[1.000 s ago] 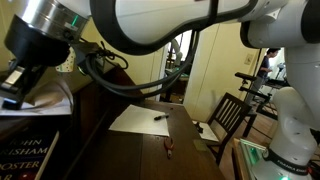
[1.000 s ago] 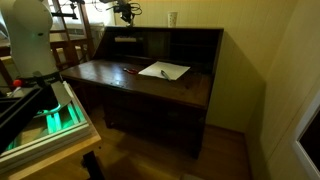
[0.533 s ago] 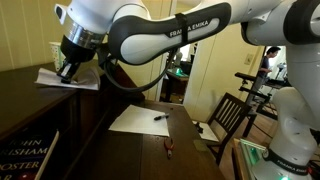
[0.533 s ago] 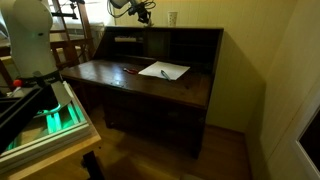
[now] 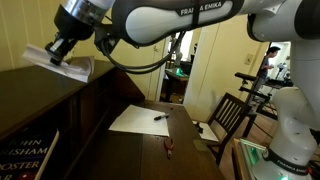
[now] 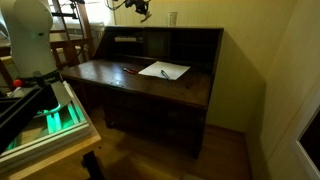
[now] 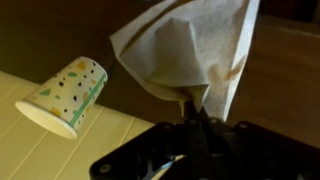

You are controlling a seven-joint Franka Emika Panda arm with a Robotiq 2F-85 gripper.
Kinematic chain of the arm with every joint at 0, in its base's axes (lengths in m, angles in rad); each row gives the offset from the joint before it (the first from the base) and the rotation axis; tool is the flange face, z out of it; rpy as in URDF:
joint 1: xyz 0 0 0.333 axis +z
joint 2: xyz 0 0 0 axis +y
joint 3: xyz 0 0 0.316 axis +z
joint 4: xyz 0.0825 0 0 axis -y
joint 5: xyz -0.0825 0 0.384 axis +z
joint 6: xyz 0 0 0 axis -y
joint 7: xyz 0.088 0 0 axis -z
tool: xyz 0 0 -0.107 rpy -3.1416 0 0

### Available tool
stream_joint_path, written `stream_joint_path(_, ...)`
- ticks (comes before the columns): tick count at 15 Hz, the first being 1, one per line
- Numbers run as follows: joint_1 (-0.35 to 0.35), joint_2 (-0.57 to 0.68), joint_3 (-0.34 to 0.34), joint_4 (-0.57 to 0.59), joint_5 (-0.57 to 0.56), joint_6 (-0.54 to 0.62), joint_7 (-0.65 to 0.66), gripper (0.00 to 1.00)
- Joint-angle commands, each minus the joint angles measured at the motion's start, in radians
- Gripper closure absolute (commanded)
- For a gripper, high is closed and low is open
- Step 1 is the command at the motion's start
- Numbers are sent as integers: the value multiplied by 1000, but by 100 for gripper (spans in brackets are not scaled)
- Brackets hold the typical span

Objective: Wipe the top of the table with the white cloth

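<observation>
Next, my gripper lets go of the white cloth on the tall dark table's near end (image 5: 18,105), just above the books.
My gripper (image 5: 55,47) is shut on the white cloth (image 5: 66,68) and holds it over the long flat top of the tall dark wooden table (image 5: 38,92). I cannot tell whether the cloth touches the top. In the wrist view the cloth (image 7: 188,48) hangs rumpled from the closed fingertips of the gripper (image 7: 196,106). In an exterior view the gripper (image 6: 140,8) is at the upper edge of the picture, above the table's top (image 6: 165,30); the cloth is too small to make out there.
A dotted paper cup (image 7: 64,95) stands upright beside the cloth. A flat white paper sheet (image 5: 140,118) with a pen lies on the lower tabletop (image 6: 110,75), also visible as (image 6: 163,70). A small red item (image 5: 169,150) lies nearer. A chair (image 5: 230,115) stands behind. Books (image 5: 25,155) are at bottom left.
The gripper has risen with the cloth, away from the near camera and along the table's top. The cloth stays in its grip.
</observation>
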Motion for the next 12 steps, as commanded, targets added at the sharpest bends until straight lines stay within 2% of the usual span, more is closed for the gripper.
stream_joint_path(1, 15, 49, 45, 120, 39, 13, -47, 100)
stream_joint_path(6, 23, 177, 151, 233, 171, 26, -225, 100)
stream_joint_path(10, 27, 262, 204, 294, 258, 6, -373, 100)
stream_joint_path(11, 31, 276, 205, 307, 262, 8, -398, 74)
stream_joint_path(12, 33, 283, 206, 314, 262, 11, -425, 72)
